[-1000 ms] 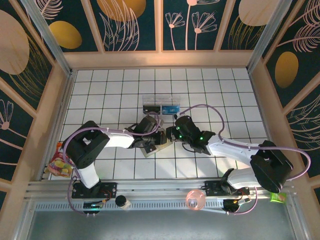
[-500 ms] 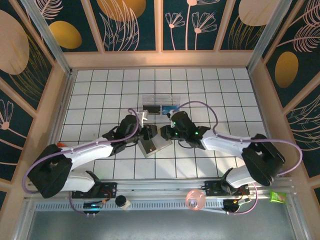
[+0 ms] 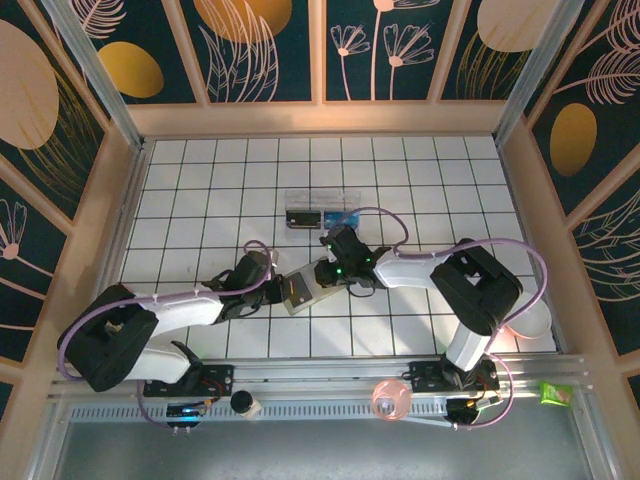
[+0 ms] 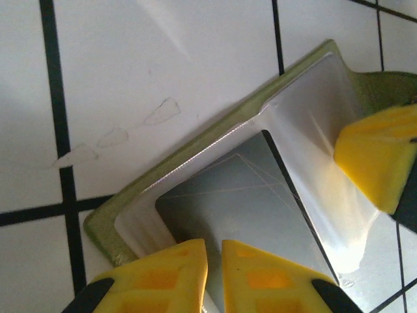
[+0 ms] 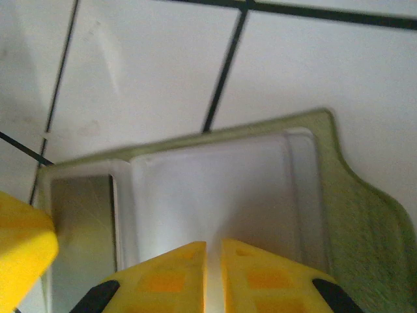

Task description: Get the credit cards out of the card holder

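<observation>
The card holder lies slanted under my grippers, so next my right gripper backs away, straightens the holder and grabs the lining (image 3: 314,283) close beside the grey card.
The olive-green card holder (image 3: 308,289) lies open on the tiles, cream inside up. In the left wrist view its green rim (image 4: 189,160) frames a grey credit card (image 4: 241,195) lying on the left half. My left gripper (image 3: 276,284) sits at that end, and its yellow jaws (image 4: 215,264) are nearly closed above the card, holding nothing. My right gripper (image 3: 326,272) is over the other half. Its jaws (image 5: 213,274) are nearly closed above the cream lining (image 5: 208,195), with the card (image 5: 81,215) to their left.
A clear plastic box (image 3: 322,212) with dark and blue contents stands two tiles behind the holder. A pink cup (image 3: 390,398), a small bottle (image 3: 243,403) and a green packet (image 3: 555,393) lie on the rail near the arm bases.
My left arm has stretched out low and its gripper has slid to the holder's left end. The right gripper has come down and left onto the right half. Both jaws have narrowed.
</observation>
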You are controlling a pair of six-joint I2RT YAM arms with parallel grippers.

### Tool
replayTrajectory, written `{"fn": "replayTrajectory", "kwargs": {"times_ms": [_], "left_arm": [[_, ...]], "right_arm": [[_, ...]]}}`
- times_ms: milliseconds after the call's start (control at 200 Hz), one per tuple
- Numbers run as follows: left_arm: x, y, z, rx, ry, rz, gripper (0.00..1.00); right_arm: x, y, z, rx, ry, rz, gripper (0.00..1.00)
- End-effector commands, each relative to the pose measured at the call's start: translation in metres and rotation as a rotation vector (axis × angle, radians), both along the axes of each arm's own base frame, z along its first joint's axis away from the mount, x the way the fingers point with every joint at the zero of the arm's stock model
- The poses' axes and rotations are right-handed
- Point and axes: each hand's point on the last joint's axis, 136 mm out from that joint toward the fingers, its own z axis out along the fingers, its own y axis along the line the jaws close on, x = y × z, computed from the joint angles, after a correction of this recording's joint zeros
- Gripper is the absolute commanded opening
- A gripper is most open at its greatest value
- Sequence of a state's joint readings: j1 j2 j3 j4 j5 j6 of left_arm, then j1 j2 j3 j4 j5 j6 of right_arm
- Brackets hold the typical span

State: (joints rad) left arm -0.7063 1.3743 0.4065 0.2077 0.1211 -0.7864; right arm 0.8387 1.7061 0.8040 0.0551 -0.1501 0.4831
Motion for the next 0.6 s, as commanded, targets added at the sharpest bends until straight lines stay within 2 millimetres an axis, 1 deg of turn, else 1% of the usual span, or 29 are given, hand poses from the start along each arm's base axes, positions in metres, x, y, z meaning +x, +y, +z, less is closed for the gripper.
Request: {"fn": "replayTrajectory", "kwargs": {"times_ms": [0, 50, 140, 260, 325, 400, 475, 490, 505, 555, 595], "left_arm": [[0.004, 0.005, -0.013, 0.052, 0.012, 0.003, 0.15], [0.007, 0.003, -0.014, 0.053, 0.008, -0.001, 0.15], [0.014, -0.001, -0.012, 0.060, -0.009, -0.015, 0.14], [0.021, -0.004, 0.000, 0.046, -0.039, -0.018, 0.14], [0.022, -0.001, 0.009, 0.053, -0.066, -0.011, 0.17], [0.022, 0.004, 0.017, 0.051, -0.086, 0.000, 0.22], [0.017, 0.009, 0.018, 0.056, -0.080, 0.010, 0.24], [0.016, 0.011, 0.017, 0.057, -0.078, 0.014, 0.24], [0.015, 0.012, 0.017, 0.057, -0.075, 0.019, 0.24], [0.011, 0.017, 0.014, 0.056, -0.064, 0.036, 0.24], [0.007, 0.021, 0.011, 0.055, -0.054, 0.051, 0.21]], "right_arm": [[-0.016, -0.035, -0.012, -0.087, 0.038, -0.080, 0.14], [-0.021, -0.040, -0.011, -0.092, 0.037, -0.096, 0.15], [-0.028, -0.044, -0.008, -0.095, 0.034, -0.111, 0.15], [-0.030, -0.041, 0.000, -0.087, 0.011, -0.115, 0.15], [-0.027, -0.035, 0.012, -0.052, -0.017, -0.103, 0.16], [-0.023, -0.025, 0.030, -0.003, -0.054, -0.077, 0.20], [-0.021, -0.010, 0.049, 0.050, -0.076, -0.020, 0.27], [-0.022, -0.009, 0.050, 0.053, -0.075, -0.012, 0.28], [-0.021, -0.003, 0.056, 0.071, -0.079, 0.005, 0.29], [-0.019, 0.006, 0.062, 0.096, -0.076, 0.035, 0.31], [-0.017, 0.013, 0.065, 0.110, -0.077, 0.054, 0.32]]}}
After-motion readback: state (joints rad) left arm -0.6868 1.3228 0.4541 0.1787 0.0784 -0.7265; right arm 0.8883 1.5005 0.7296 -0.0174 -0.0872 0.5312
